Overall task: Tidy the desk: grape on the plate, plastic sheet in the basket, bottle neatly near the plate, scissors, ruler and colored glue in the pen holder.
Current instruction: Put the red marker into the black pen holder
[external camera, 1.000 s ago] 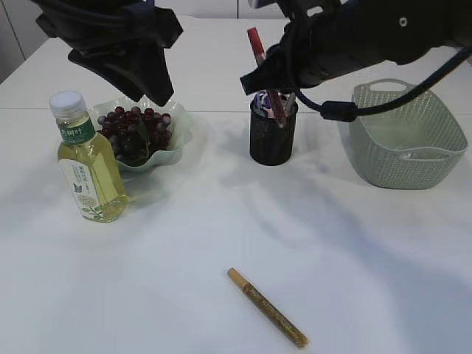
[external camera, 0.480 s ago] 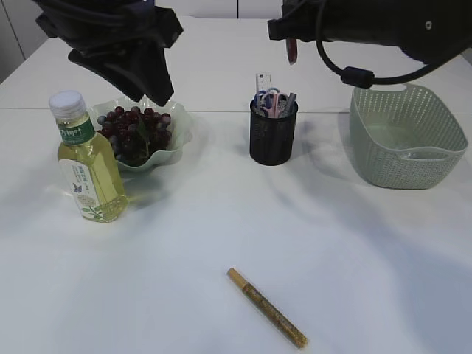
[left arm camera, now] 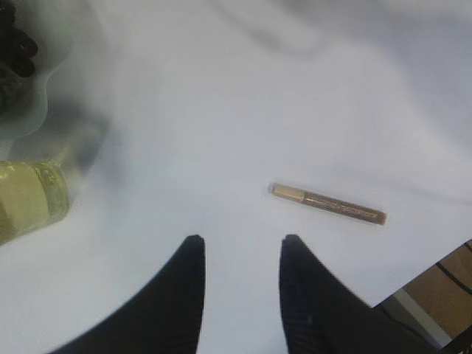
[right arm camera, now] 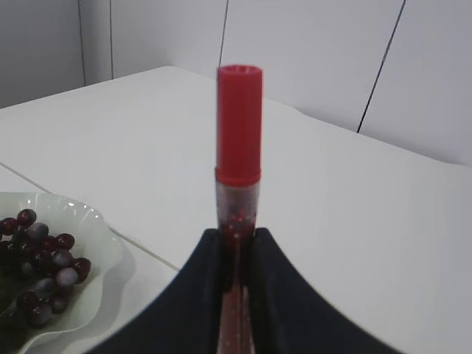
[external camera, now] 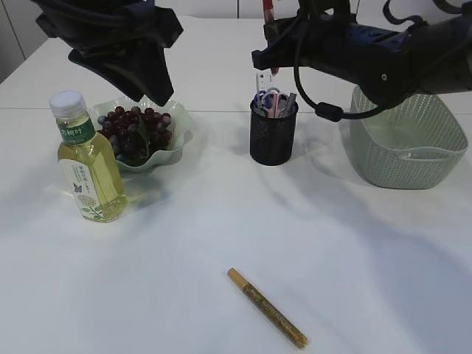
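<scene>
My right gripper has a place to release the red glitter glue pen. It will let go of it next to the scissors in the black mesh pen holder (external camera: 282, 108).
My right gripper (external camera: 271, 26) is shut on a red glitter glue pen (external camera: 269, 9) and holds it upright, just above the black mesh pen holder (external camera: 272, 140). The right wrist view shows the jaws (right arm camera: 237, 237) clamped on the pen (right arm camera: 238, 133). Scissors and a ruler stand in the holder. A gold glue pen (external camera: 267, 307) lies on the table at the front; it also shows in the left wrist view (left arm camera: 328, 204). Grapes (external camera: 136, 129) lie on the green plate (external camera: 181, 136). The bottle (external camera: 88, 158) stands upright left of the plate. My left gripper (left arm camera: 240, 240) is open and empty, high above the table.
A green basket (external camera: 405, 140) stands at the right, close to the right arm's elbow and cable. I cannot make out the plastic sheet. The table's front edge shows at the lower right of the left wrist view.
The right gripper has lifted the red glue pen from a tilt beside the holder's mouth, swung right, then back left and lower over the holder. The left arm has not moved.
</scene>
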